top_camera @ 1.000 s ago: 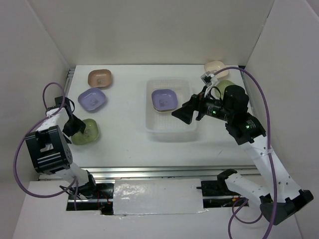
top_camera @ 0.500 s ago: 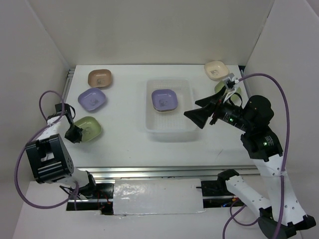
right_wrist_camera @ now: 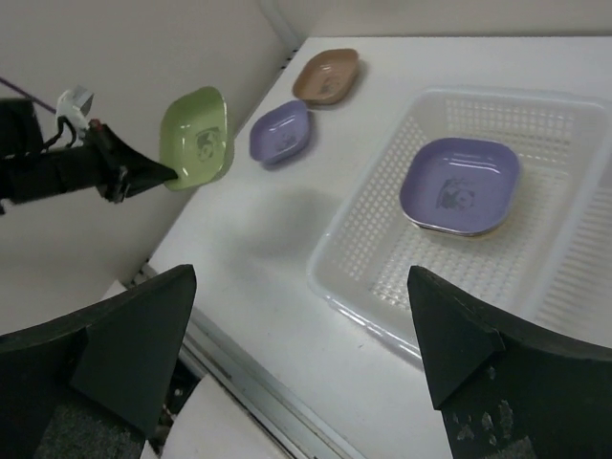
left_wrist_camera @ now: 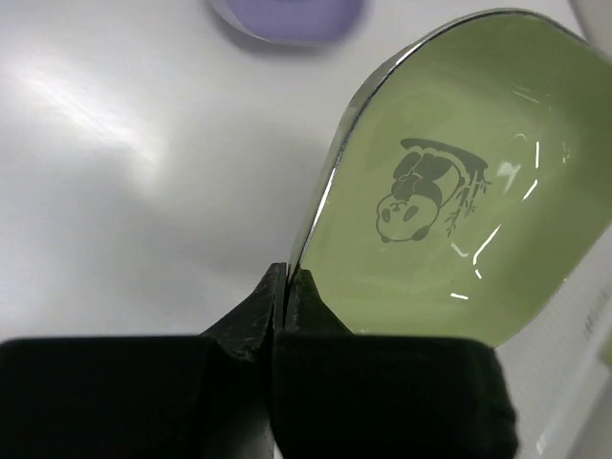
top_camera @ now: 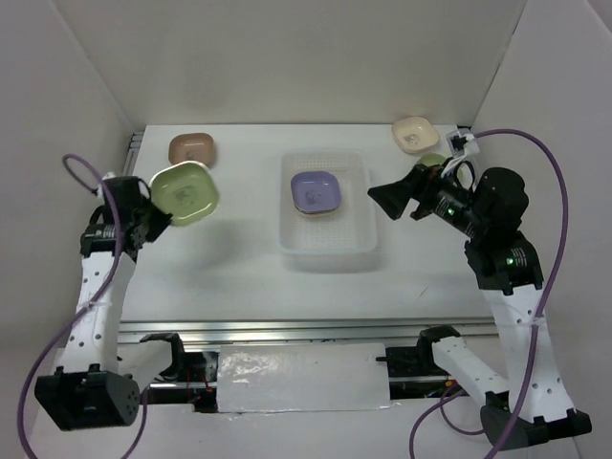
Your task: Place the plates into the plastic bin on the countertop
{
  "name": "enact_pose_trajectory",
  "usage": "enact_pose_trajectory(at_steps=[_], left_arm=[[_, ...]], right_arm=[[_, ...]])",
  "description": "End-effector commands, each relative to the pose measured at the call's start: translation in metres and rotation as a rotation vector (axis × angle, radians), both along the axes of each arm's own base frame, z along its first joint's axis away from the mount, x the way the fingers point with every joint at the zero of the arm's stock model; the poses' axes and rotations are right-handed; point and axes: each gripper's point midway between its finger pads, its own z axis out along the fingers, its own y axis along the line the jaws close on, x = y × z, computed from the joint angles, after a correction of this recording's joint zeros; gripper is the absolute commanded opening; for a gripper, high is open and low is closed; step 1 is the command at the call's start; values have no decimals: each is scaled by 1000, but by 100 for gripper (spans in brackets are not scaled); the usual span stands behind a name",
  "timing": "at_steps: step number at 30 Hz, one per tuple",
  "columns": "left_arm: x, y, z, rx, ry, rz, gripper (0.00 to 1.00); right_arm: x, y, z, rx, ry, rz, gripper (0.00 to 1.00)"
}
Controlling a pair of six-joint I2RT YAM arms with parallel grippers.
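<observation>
Next, I release the green plate from my left gripper on top of the lavender plate in the plastic bin (top_camera: 310, 192).
My left gripper (top_camera: 161, 218) (left_wrist_camera: 287, 279) is shut on the rim of a green plate (top_camera: 185, 192) (left_wrist_camera: 449, 220) and holds it tilted in the air over the left of the countertop (top_camera: 239, 273). The right wrist view also shows this green plate (right_wrist_camera: 196, 137). One lavender plate (top_camera: 316, 191) (right_wrist_camera: 459, 184) lies in the plastic bin (top_camera: 325, 245) (right_wrist_camera: 382, 239), on top of another plate. A second lavender plate (right_wrist_camera: 282, 132) and a brown plate (top_camera: 193, 149) (right_wrist_camera: 326, 76) lie at the back left. My right gripper (top_camera: 387, 201) (right_wrist_camera: 301, 271) hangs open and empty beside the bin's right side.
A cream plate (top_camera: 415, 133) lies at the back right, and another green plate (top_camera: 432, 161) shows partly behind my right arm. White walls close in the left, back and right. A metal rail (top_camera: 316, 330) runs along the front edge.
My left gripper closed on the green plate and lifted it off the countertop, up and toward the back. My right gripper drew back to the right, away from over the bin.
</observation>
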Motion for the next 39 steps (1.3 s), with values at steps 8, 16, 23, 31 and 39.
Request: enact_pose_trajectory(at_steps=[8, 16, 23, 31, 39], left_arm=[[130, -272, 25, 5, -68, -505, 0], [206, -322, -36, 52, 27, -475, 0], [211, -304, -58, 53, 110, -393, 0], [186, -301, -12, 54, 14, -391, 99], [140, -220, 120, 107, -225, -269, 99]], right_arm=[[60, -88, -29, 49, 233, -487, 100], [61, -95, -44, 51, 265, -512, 100], [62, -94, -45, 50, 263, -503, 100], [65, -90, -41, 56, 261, -481, 100], [69, -86, -40, 67, 263, -457, 100]])
